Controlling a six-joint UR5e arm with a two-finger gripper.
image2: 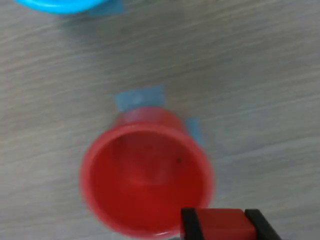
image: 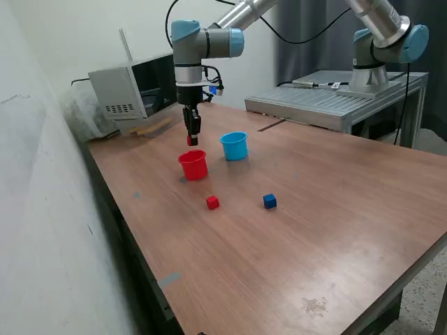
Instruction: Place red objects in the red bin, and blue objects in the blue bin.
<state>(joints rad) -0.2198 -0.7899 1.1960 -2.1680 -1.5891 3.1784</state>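
I need to let go of the small red cube inside the open red cup [image: 194,169] [image2: 137,159], onto the cup's bare bottom. The cube is still just above the cup.
My gripper [image: 192,140] hangs just above the red cup [image: 193,165], shut on a small red cube [image: 191,141]. In the wrist view that red cube [image2: 220,225] sits between the two black fingers [image2: 188,222], over the rim of the open red cup [image2: 145,175], whose inside looks bare. The light blue cup [image: 235,146] stands beside the red one, toward the exterior view's right; only its rim [image2: 60,5] shows in the wrist view. Another red cube [image: 212,202] and a dark blue cube [image: 269,201] lie on the wooden table nearer the camera.
A grey box-like appliance [image: 129,91] with a dark, glossy front stands at the table's far corner. A metal platform [image: 328,98] carrying my arm's base [image: 370,70] borders the far side. A wall runs along the exterior view's left.
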